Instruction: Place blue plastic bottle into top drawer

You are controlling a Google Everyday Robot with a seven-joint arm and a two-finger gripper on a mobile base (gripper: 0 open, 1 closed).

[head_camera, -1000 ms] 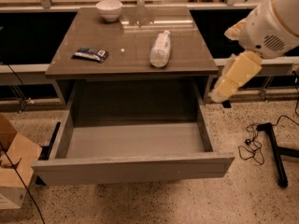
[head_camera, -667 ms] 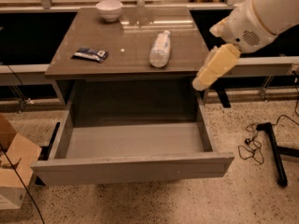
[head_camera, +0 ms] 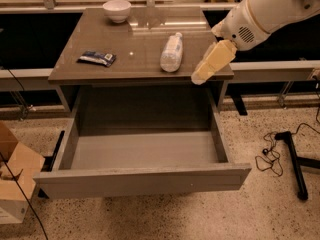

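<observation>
Next, I grip the white plastic bottle's bottom end (head_camera: 171, 62), opposite its white cap, nearest the table's front edge.
The white plastic bottle (head_camera: 171, 53) lies on its side on the brown tabletop (head_camera: 135, 41), right of centre, with its white cap pointing away. The top drawer (head_camera: 145, 176) stands pulled out below the table, and nothing lies in it. My gripper (head_camera: 205, 71) hangs over the table's front right corner, just right of the bottle and apart from it. It holds nothing.
A dark flat snack packet (head_camera: 96, 58) lies on the table's left side. A white bowl (head_camera: 117, 10) stands at the back. A cardboard box (head_camera: 14, 176) sits on the floor at the left. A black stand with cables (head_camera: 290, 156) lies on the floor at the right.
My arm has moved left, from beside the table's right edge to over its front right corner, closer to the bottle. The bottle and drawer have not moved.
</observation>
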